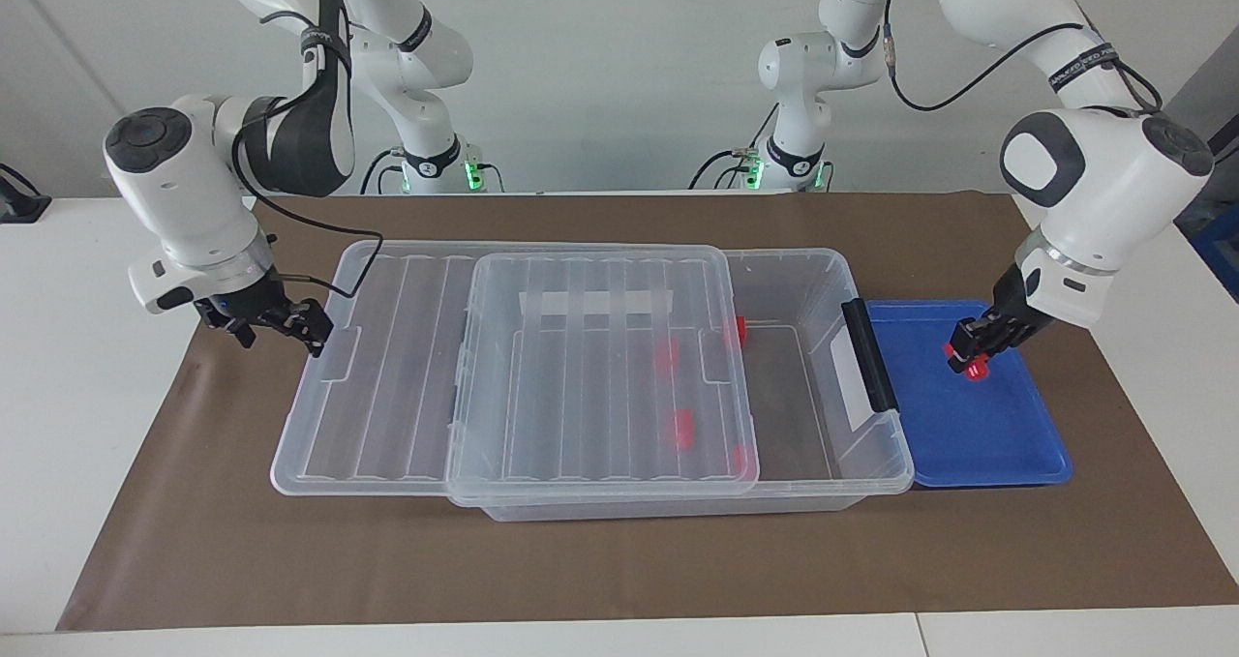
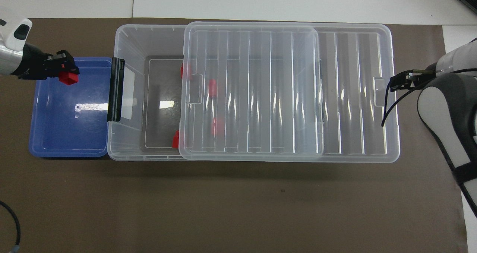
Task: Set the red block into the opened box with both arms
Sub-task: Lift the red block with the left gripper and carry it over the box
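My left gripper is to let go of the red block on the clear box's uncovered bottom (image 2: 166, 96), near the edge of the ribbed lid.
My left gripper (image 1: 969, 348) (image 2: 63, 67) hangs over the blue tray (image 1: 1007, 449) (image 2: 67, 133), shut on one red block (image 1: 974, 367) (image 2: 69, 78) lifted clear of the tray floor. The clear box (image 1: 834, 272) (image 2: 123, 35) lies lengthwise beside the tray. Its ribbed lid (image 1: 600, 347) (image 2: 261, 92) is slid toward the right arm's end, leaving the box uncovered at the tray end. Several red blocks (image 1: 666, 355) (image 2: 212, 88) lie inside the box. My right gripper (image 1: 290, 323) (image 2: 399, 83) stands open at the lid's end rim, touching it.
The box's black latch (image 1: 868, 352) (image 2: 116, 89) stands between the tray and the box's uncovered part. Brown paper (image 1: 619, 560) covers the table under everything, and white tabletop borders it on three sides.
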